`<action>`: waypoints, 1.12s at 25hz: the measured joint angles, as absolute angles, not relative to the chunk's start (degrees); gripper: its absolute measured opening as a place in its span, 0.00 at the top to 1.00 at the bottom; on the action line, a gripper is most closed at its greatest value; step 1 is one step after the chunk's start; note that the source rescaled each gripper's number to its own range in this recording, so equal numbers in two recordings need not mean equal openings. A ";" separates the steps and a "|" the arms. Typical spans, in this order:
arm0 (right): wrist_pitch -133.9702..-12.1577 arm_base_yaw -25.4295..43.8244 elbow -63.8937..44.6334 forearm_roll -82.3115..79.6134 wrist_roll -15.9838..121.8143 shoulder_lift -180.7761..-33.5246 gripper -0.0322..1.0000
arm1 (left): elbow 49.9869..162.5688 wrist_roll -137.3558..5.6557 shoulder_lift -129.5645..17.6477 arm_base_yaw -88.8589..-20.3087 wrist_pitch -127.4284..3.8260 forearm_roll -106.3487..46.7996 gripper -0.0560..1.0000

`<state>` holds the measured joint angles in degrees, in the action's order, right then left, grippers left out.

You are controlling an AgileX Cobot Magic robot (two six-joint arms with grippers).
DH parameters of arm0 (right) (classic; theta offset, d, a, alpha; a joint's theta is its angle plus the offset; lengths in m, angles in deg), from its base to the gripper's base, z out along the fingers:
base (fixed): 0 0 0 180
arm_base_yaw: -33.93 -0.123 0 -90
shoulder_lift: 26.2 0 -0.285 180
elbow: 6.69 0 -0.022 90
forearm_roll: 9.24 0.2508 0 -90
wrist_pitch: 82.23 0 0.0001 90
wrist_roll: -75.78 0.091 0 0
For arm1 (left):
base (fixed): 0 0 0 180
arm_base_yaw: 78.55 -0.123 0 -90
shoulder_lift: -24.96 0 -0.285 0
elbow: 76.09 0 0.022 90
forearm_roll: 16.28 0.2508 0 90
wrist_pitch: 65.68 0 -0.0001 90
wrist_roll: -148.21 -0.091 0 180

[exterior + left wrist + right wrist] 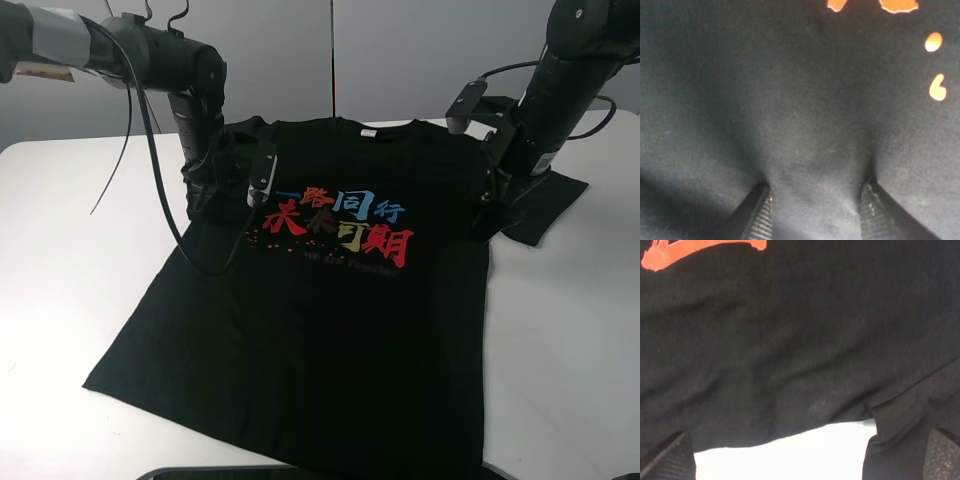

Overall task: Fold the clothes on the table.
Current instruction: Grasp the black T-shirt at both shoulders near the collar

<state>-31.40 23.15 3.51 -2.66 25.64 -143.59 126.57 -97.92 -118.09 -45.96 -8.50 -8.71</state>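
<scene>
I should open my left gripper's fingers and take the cloth nearer the shirt's side edge [188, 232], because they are pinching the shirt's front short of that edge.
The black T-shirt [330, 300] lies flat on the white table [80, 200], with the red, blue and yellow characters [340, 220] facing up. My left gripper [225, 205] presses down on the shirt's left shoulder area, beside the print. In the left wrist view [815, 217] its jaws stand partly apart, with black cloth bulging between the fingertips [759, 215]. My right gripper [485, 220] hovers above the shirt's right edge, by the armpit. In the right wrist view [807, 462] it is wide open, straddling the shirt's edge [790, 390] over bare table [765, 460].
The right sleeve [545, 200] lies spread out past my right gripper. The left sleeve is bunched under the left arm [190, 110]. Loose cables [150, 150] hang from that arm. A dark strip [200, 472] shows at the table's front edge.
</scene>
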 joint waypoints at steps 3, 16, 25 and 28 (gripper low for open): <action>-31.40 23.15 3.51 -2.66 25.64 -143.59 0.02 | 126.57 -97.26 -118.35 -45.96 -8.50 -8.71 0.58; -31.40 23.15 3.51 -2.55 25.64 -143.59 0.02 | 126.76 -93.36 -118.70 -45.96 -10.77 -6.73 0.95; -31.04 23.15 4.35 0.50 23.31 -143.59 0.02 | 127.13 -93.36 -118.70 -45.96 -11.99 -7.21 0.44; -31.25 23.15 7.03 0.76 19.72 -143.59 0.02 | 127.24 -93.36 -118.59 -45.96 -12.45 -7.13 0.13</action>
<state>-31.25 23.15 7.03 0.76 19.72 -143.59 127.24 -93.36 -118.59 -45.96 -12.45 -7.13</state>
